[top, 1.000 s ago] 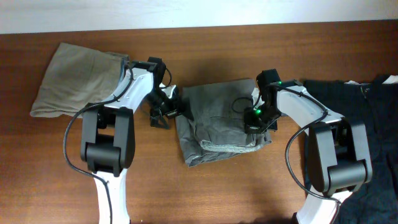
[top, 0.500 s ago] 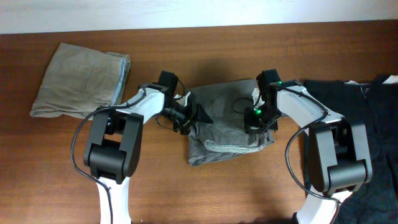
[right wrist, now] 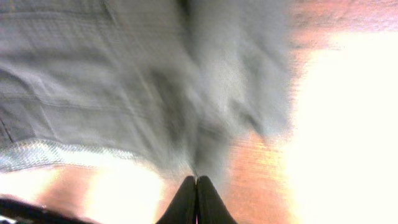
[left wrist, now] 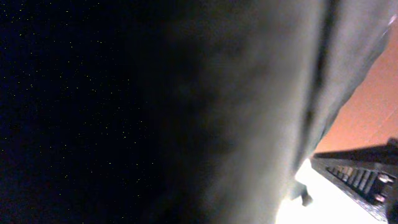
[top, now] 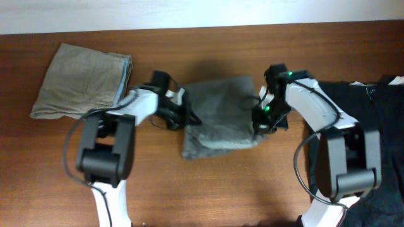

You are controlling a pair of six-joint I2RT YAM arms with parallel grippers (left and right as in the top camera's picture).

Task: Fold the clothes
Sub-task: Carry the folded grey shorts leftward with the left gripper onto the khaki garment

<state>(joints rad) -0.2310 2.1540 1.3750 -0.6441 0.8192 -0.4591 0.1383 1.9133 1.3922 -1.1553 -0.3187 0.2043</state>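
The robot's left gripper will let go of the mid-grey shorts on top of the folded khaki-beige garment (top: 88,81).
The mid-grey shorts (top: 218,112) lie bunched in the middle of the table. My left gripper (top: 191,118) sits at their left edge, shut on the cloth. In the left wrist view grey fabric (left wrist: 249,112) fills nearly everything and hides the jaws; only one dark ridged finger (left wrist: 357,175) shows at the lower right. At the shorts' right edge my right gripper (top: 260,123) is also shut. In the right wrist view its tips (right wrist: 196,180) are pressed together with no cloth (right wrist: 124,81) between them.
A folded khaki-beige garment (top: 82,87) lies at the back left. A black garment (top: 382,120) is spread over the right end, partly under the right arm. Bare brown table (top: 240,183) lies in front of the shorts.
My left gripper moved slightly right at the grey shorts' left edge and shut there. The shorts have been drawn up, with the pale band at the front still showing.
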